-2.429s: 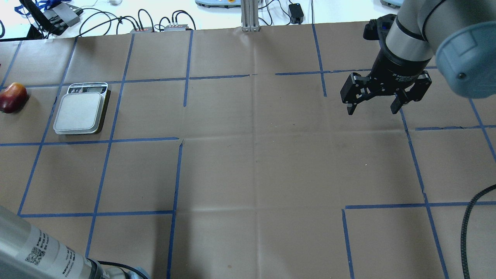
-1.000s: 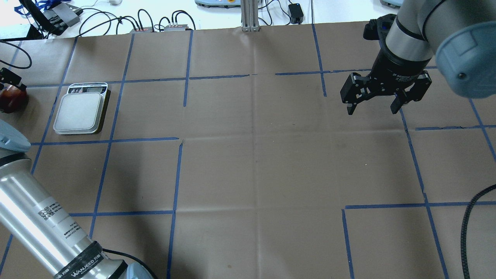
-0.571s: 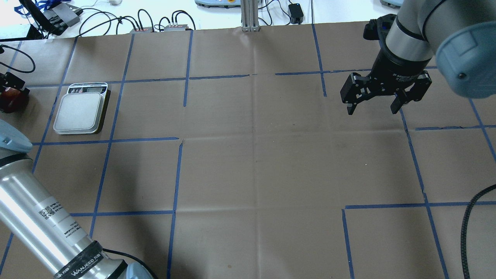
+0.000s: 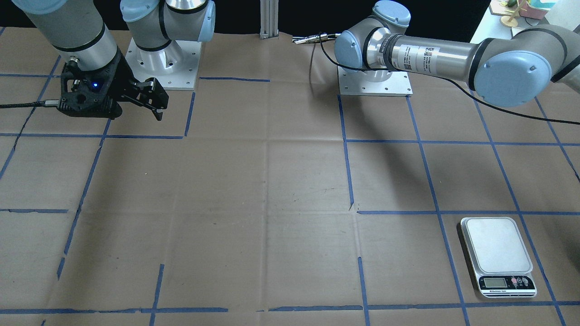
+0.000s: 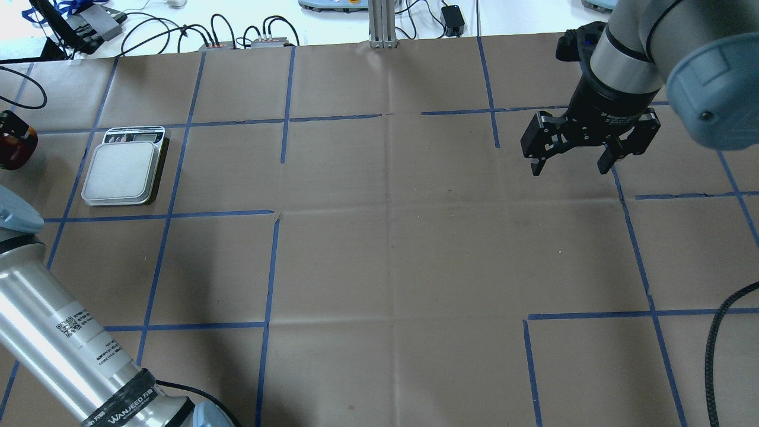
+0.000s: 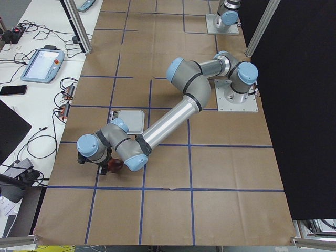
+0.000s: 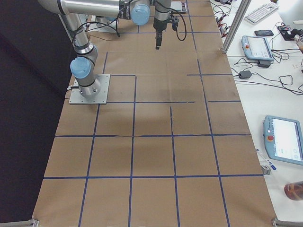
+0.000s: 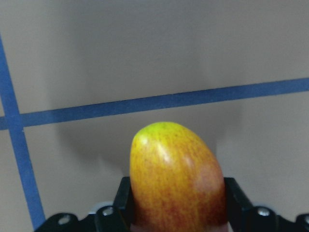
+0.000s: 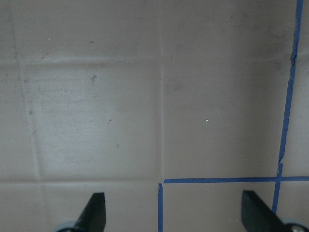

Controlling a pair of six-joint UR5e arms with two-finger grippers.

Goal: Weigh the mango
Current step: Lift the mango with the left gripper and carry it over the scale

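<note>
My left gripper will let go of the mango on the middle of the scale's empty platform [image 4: 504, 250].
The mango [image 8: 176, 174], red shading to yellow at its tip, sits between my left gripper's fingers [image 8: 124, 195], which press on both its sides. In the overhead view it [image 5: 10, 153] is at the far left edge, left of the scale [image 5: 121, 172], with the left gripper [image 5: 8, 142] over it. In the exterior left view the mango [image 6: 116, 165] is under the near arm's wrist. The scale [image 4: 496, 246] has nothing on its platform. My right gripper [image 5: 570, 169] hangs open and empty far to the right, above bare paper [image 9: 159, 121].
The table is covered in brown paper with a blue tape grid. Cables and small boxes [image 5: 237, 41] lie along the far edge beside an aluminium post [image 5: 382, 24]. A black cable [image 5: 714, 350] loops in at the lower right.
My left arm has swung in from the lower left and its gripper has come down over the mango and closed on it; the mango has shifted slightly left. The right arm has not moved.
</note>
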